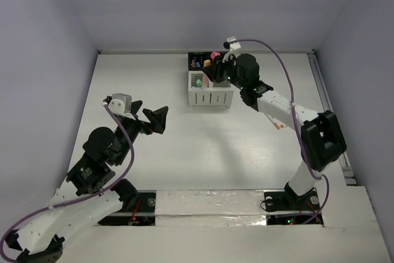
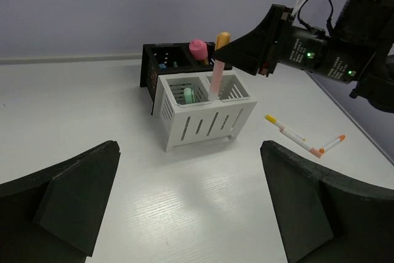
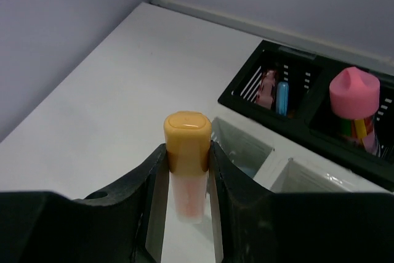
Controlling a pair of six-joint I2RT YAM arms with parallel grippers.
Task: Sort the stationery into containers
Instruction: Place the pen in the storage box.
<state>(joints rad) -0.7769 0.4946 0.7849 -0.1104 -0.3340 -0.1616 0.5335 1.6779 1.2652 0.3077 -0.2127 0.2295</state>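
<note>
Next, my right gripper releases the pink marker, held upright over the white compartments, in the white compartment (image 1: 201, 82) (image 3: 233, 173) next to the mint green stick.
The containers are two black compartments (image 1: 198, 61) joined to two white slatted ones (image 1: 210, 97). My right gripper (image 1: 221, 69) is shut on a pink marker with an orange cap (image 3: 186, 143) and holds it upright over the white compartments (image 3: 246, 146). In the left wrist view the marker's lower end (image 2: 216, 81) reaches the rim of the right white compartment (image 2: 237, 93). A mint green stick (image 2: 189, 95) stands in the left white one. Pink (image 3: 267, 87) and blue (image 3: 282, 98) sticks and a thick pink-capped one (image 3: 353, 93) stand in the black compartments. My left gripper (image 1: 157, 119) is open and empty, left of the containers.
Three thin white pens with orange and yellow tips (image 2: 294, 135) (image 2: 333, 145) lie on the table to the right of the containers, under my right arm (image 1: 277, 106). Walls close the table at the back and on both sides.
</note>
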